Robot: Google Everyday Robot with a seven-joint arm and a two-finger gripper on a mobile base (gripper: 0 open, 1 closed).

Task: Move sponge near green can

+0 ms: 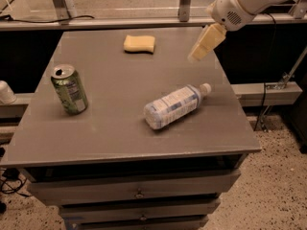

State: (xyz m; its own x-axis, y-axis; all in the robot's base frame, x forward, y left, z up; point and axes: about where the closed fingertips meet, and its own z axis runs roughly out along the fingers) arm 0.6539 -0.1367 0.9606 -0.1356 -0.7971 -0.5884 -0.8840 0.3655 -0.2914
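The pale-yellow sponge is my gripper's next stop, and I should take hold there of the sponge's end [150, 44] on the clear plastic bottle's side.
The pale-yellow sponge [139, 43] lies flat at the far middle of the grey table [110, 128]. The green can [70, 89] stands upright near the table's left edge, well in front and left of the sponge. My gripper [203, 46], on the white arm, hangs above the table's far right part, to the right of the sponge and apart from it. It holds nothing that I can see.
A clear plastic bottle [173, 106] with a white cap lies on its side on the right half of the table, between the gripper and the front edge. A metal rail runs behind the table. Drawers sit below the table top.
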